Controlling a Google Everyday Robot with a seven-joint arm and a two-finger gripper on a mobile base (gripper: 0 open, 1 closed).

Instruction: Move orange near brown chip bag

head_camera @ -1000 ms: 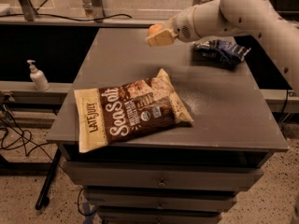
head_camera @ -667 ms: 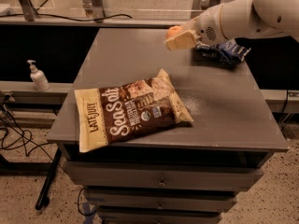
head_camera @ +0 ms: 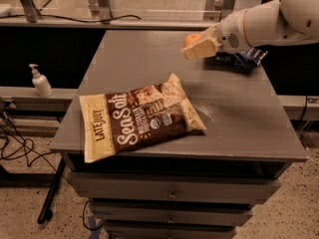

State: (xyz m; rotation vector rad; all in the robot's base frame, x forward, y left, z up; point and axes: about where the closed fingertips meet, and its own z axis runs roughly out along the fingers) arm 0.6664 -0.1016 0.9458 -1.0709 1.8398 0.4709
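The robot's gripper needs to release the orange on the grey table (head_camera: pixel 212 108), next to the edge of the brown chip bag that faces the robot's arm.
The orange (head_camera: pixel 191 37) is a small round fruit at the back right of the grey table (head_camera: pixel 239 113), partly hidden behind the tip of my gripper (head_camera: pixel 199 48). My gripper reaches in from the right, and its cream tip sits right at the orange, in front of it. My gripper is holding the orange. The brown chip bag (head_camera: pixel 139 116), printed "LATE JULY Sea Salt", lies flat at the front left of the table, well apart from the orange and gripper.
A dark blue snack bag (head_camera: pixel 241 59) lies at the back right, partly under my arm (head_camera: pixel 264 24). A white pump bottle (head_camera: pixel 41 82) stands on a low ledge to the left. Drawers sit under the table top.
My gripper has moved to the right and slightly down across the back of the table. The orange now shows just behind its tip. The chip bag has not moved.
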